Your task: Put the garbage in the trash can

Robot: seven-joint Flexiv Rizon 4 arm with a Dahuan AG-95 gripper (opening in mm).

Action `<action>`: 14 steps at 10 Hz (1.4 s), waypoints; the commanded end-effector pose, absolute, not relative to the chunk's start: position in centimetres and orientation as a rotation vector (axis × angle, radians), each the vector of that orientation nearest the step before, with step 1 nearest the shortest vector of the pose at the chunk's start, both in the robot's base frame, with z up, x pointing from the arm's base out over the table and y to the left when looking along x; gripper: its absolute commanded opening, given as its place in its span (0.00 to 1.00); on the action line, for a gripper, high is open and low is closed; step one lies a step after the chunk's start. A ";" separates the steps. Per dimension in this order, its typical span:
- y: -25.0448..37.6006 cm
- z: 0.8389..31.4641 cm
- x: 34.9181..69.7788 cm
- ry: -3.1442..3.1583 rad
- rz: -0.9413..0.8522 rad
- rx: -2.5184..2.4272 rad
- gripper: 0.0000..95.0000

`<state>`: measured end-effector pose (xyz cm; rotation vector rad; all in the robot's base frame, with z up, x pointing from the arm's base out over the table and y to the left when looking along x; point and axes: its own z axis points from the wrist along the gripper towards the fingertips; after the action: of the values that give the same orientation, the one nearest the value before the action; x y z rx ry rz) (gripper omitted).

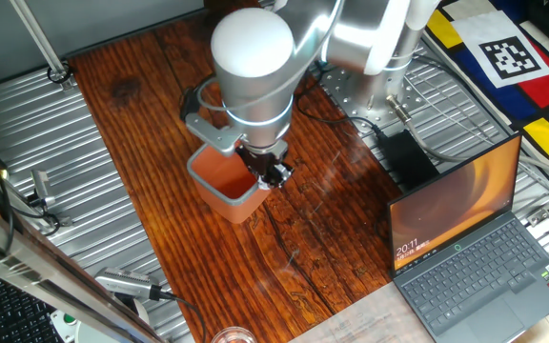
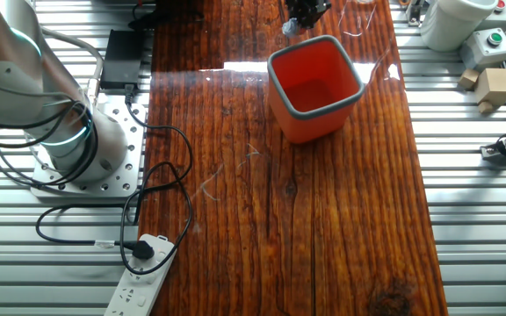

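Observation:
Next, my gripper drops the garbage onto the middle of the orange trash can's empty bottom [image 1: 237, 177]. The garbage is still beside the pot's far rim.
The trash can is a terracotta-orange squarish pot [image 1: 219, 177] standing on the wooden table; in the other fixed view [image 2: 315, 84] its inside looks empty. My gripper [image 1: 274, 172] hangs at the pot's corner nearest the arm base, just outside the rim, and the arm hides most of it. In the other fixed view the gripper [image 2: 304, 12] is at the top edge, with a small whitish wad, the garbage [image 2: 290, 28], at its fingertips beside the pot's far rim. The fingers look closed on it.
An open laptop [image 1: 475, 248] sits at the table's right with a black power brick [image 1: 408, 157] behind it. A clear glass [image 2: 358, 13] stands at the table's front edge. The robot base [image 2: 77, 149], cables and a power strip [image 2: 139, 290] lie to one side.

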<state>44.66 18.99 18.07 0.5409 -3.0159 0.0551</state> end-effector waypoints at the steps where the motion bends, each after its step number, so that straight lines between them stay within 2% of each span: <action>1: 19.0 18.1 44.6 -3.018 0.067 0.507 0.00; 3: 18.1 18.4 44.7 -2.986 0.057 0.640 0.00; 6: 12.6 19.8 45.5 -2.958 0.045 0.769 0.00; 9: 10.9 18.3 45.8 -2.969 0.053 0.801 0.00; 10: 10.3 16.8 46.2 -2.982 0.054 0.851 0.00; 14: 10.3 14.9 46.6 -2.983 0.043 0.901 0.80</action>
<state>46.42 10.37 15.01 0.9034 -2.9851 0.0413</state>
